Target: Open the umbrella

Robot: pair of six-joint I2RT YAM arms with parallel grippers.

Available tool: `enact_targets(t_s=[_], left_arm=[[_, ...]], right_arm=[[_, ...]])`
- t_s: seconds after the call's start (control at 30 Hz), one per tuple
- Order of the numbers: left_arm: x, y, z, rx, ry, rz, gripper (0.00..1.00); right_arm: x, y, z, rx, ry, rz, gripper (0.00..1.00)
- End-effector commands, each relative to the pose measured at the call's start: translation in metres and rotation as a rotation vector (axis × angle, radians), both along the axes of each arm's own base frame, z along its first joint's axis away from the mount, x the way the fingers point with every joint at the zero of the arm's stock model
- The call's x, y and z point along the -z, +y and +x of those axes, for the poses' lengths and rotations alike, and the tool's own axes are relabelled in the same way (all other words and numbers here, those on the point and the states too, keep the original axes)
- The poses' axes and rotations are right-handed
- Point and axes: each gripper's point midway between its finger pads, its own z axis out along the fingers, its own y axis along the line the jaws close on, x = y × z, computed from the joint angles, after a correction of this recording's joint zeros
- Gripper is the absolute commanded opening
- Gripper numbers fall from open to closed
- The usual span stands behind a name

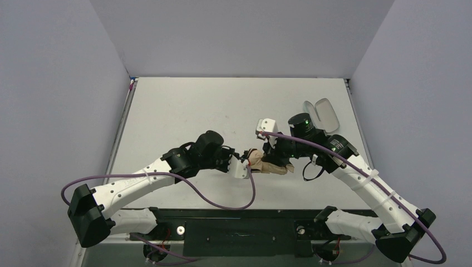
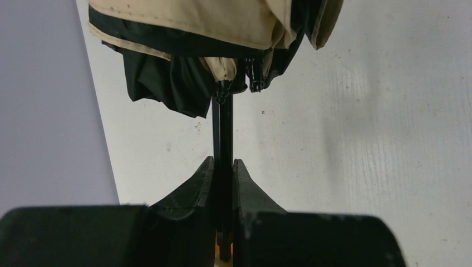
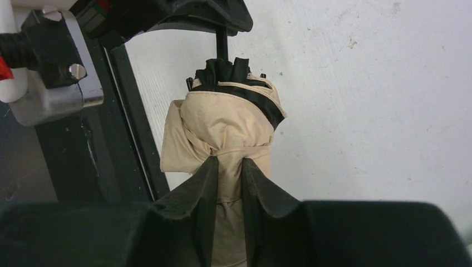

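The fingers of my right gripper pinch only a narrow fold of the beige canopy, so I will open them and clasp the whole bundle (image 3: 242,150) deeper before pulling the umbrella's stem.
The tan-beige umbrella (image 1: 269,165) is folded and held off the table between both grippers, in the middle near the front. My left gripper (image 1: 245,162) is shut on its thin black shaft (image 2: 225,133); the canopy's black lining and beige fabric (image 2: 222,22) bunch above the fingers. My right gripper (image 1: 278,158) is shut on the bundled beige canopy (image 3: 225,128), pinching the fabric between its fingers (image 3: 203,183). The shaft (image 3: 221,44) runs from the canopy's black end toward the left gripper. The handle knob is hidden.
A pale mint-green oval case (image 1: 324,114) lies open at the back right of the white table (image 1: 195,111). The black table-edge rail (image 3: 119,122) runs in front of the umbrella. Grey walls enclose the table on three sides.
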Motion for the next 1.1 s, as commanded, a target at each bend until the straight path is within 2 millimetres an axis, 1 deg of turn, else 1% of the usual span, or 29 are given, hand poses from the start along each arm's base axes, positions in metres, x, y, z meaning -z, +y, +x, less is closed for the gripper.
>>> enact_targets(t_s=[0.0,0.03,0.07,0.1,0.13,0.2,0.4,0.57,0.63,0.67,0.7,0.73,0.77,0.8,0.83,0.87,0.9,0.93,1.0,1.03,1.07], left_arm=[[-0.043,-0.006,0.015,-0.048,-0.118,-0.142,0.00],[-0.045,-0.006,0.015,-0.051,-0.120,-0.152,0.00],[-0.049,-0.006,0.015,-0.056,-0.124,-0.171,0.00],[-0.048,-0.006,0.015,-0.058,-0.127,-0.177,0.00],[-0.054,-0.006,0.015,-0.059,-0.141,-0.198,0.00],[-0.056,-0.006,0.016,-0.063,-0.148,-0.208,0.00],[-0.062,-0.006,0.015,-0.067,-0.144,-0.224,0.00],[-0.063,-0.006,0.015,-0.067,-0.135,-0.217,0.00],[-0.064,-0.006,0.014,-0.069,-0.135,-0.216,0.00],[-0.063,-0.005,0.015,-0.071,-0.138,-0.214,0.00],[-0.062,-0.003,0.014,-0.069,-0.142,-0.205,0.00],[-0.061,-0.002,0.014,-0.070,-0.143,-0.199,0.00],[-0.062,-0.001,0.013,-0.066,-0.149,-0.197,0.00],[-0.060,0.001,0.013,-0.067,-0.151,-0.191,0.00],[-0.061,0.002,0.013,-0.067,-0.156,-0.189,0.00],[-0.061,0.004,0.014,-0.075,-0.160,-0.182,0.00],[-0.058,0.006,0.014,-0.078,-0.157,-0.166,0.00],[-0.053,0.010,0.014,-0.087,-0.149,-0.139,0.00],[-0.042,0.020,0.015,-0.113,-0.137,-0.075,0.04],[-0.039,0.023,0.016,-0.116,-0.136,-0.052,0.09],[-0.032,0.028,0.016,-0.124,-0.123,-0.013,0.13]], right_arm=[[-0.020,0.001,0.011,0.026,-0.057,0.020,0.28],[-0.017,0.000,0.015,0.047,-0.049,0.006,0.48],[-0.015,-0.004,0.018,0.075,-0.042,-0.012,0.56],[-0.011,-0.005,0.021,0.087,-0.034,-0.027,0.68],[-0.008,-0.009,0.022,0.098,-0.033,-0.047,0.76],[-0.001,-0.013,0.022,0.095,-0.025,-0.086,0.80],[0.024,-0.017,0.024,0.058,-0.008,-0.196,0.84],[0.031,-0.015,0.028,0.022,-0.050,-0.267,0.86],[0.037,-0.017,0.028,0.009,-0.062,-0.304,0.83],[0.039,-0.018,0.028,0.005,-0.062,-0.315,0.77],[0.042,-0.020,0.028,0.004,-0.064,-0.333,0.66],[0.044,-0.021,0.029,0.002,-0.061,-0.342,0.58],[0.046,-0.023,0.027,-0.004,-0.058,-0.350,0.42],[0.046,-0.023,0.027,-0.009,-0.060,-0.352,0.33],[0.046,-0.024,0.026,-0.012,-0.058,-0.355,0.19],[0.045,-0.024,0.025,-0.021,-0.062,-0.355,0.12],[0.045,-0.025,0.024,-0.026,-0.060,-0.359,0.01],[0.044,-0.026,0.024,-0.032,-0.063,-0.359,0.00],[0.040,-0.027,0.022,-0.043,-0.061,-0.358,0.00],[0.040,-0.028,0.019,-0.049,-0.048,-0.364,0.00],[0.037,-0.028,0.015,-0.065,-0.038,-0.359,0.00]])
